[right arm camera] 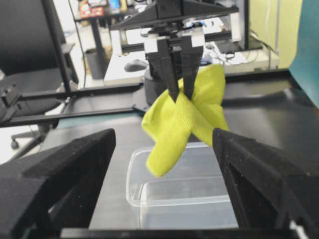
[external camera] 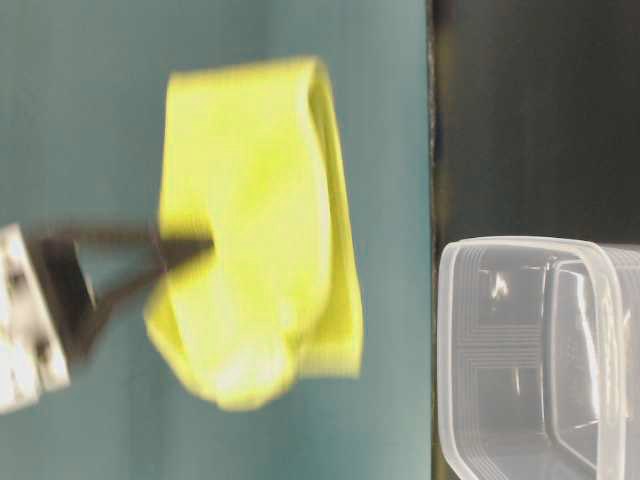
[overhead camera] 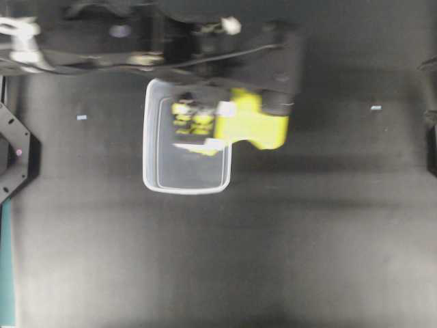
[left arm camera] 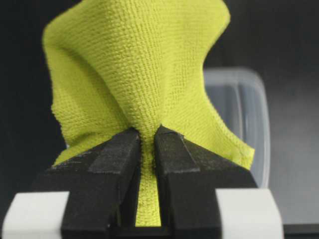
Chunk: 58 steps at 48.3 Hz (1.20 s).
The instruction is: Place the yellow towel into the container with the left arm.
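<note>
The yellow towel, now bunched above the clear container, will be released by my left gripper, which is to let it go on the middle of the clear container's bottom (overhead camera: 194, 141).
My left gripper (left arm camera: 147, 132) is shut on the yellow towel (left arm camera: 139, 64), pinching a fold of it between the black fingers. In the right wrist view the left gripper (right arm camera: 178, 94) points down and the towel (right arm camera: 184, 117) hangs bunched in the air above the clear container (right arm camera: 184, 194). In the overhead view the towel (overhead camera: 256, 126) overlaps the container's (overhead camera: 153, 137) right rim, under the left gripper (overhead camera: 218, 126). The table-level view shows the towel (external camera: 260, 230) lifted clear of the container (external camera: 540, 350). My right gripper (right arm camera: 163, 137) is open and empty, facing the container from a distance.
The container stands on a black table (overhead camera: 273, 239). Two small pale marks (overhead camera: 82, 117) (overhead camera: 375, 107) lie on it. A black lattice frame (overhead camera: 13, 150) and a teal strip (overhead camera: 7, 273) run along the left edge. A chair and shelves stand beyond the table in the right wrist view.
</note>
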### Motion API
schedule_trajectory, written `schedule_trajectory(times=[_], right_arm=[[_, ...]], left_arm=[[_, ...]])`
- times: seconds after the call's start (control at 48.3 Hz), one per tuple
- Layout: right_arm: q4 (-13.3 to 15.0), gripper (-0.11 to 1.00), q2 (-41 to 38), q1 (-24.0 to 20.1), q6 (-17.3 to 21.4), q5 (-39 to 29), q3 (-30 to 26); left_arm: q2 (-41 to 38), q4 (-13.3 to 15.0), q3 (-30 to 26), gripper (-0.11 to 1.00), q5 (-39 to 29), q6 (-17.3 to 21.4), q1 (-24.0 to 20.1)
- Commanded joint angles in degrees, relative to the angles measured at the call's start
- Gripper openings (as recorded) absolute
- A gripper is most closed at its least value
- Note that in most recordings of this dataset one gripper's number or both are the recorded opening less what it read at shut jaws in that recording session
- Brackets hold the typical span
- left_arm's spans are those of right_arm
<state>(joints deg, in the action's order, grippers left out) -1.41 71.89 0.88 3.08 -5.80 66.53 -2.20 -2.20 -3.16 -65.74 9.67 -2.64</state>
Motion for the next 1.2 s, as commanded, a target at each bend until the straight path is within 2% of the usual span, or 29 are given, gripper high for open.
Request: schedule_trajectory(times=[0.0,0.228,0.352,0.912,0.974,1.181], right_arm=[[-0.09,0.76,-0.53,0.18,0.00,0.62,-1.23],[-0.09,0.76,-0.53,0.26,0.00,0.62,-1.23],[-0.09,0.76,-0.62,0.35,0.00,0.62,-1.23],[-0.09,0.76,-0.79,0.44,0.00,0.70,-1.14],[-0.09,0.76,-0.79,0.44,0.00,0.79,-1.14],[-0.09,0.76,-0.79,0.44,0.00,1.05,-1.14]], left_arm=[[4.83,-0.18,5.36,0.06,2.64,-0.44,-0.26],[11.69,-0.18,16.35,0.06,13.36,-0.53,0.35],[13.18,-0.26,19.69,0.06,16.61,-1.05,0.09],[11.95,-0.18,23.64,0.07,19.78,-1.32,-0.35],[11.60,-0.18,24.08,0.17,19.78,-1.32,-0.44],[11.25,-0.26,24.87,0.79,19.51,-2.20,-0.18]])
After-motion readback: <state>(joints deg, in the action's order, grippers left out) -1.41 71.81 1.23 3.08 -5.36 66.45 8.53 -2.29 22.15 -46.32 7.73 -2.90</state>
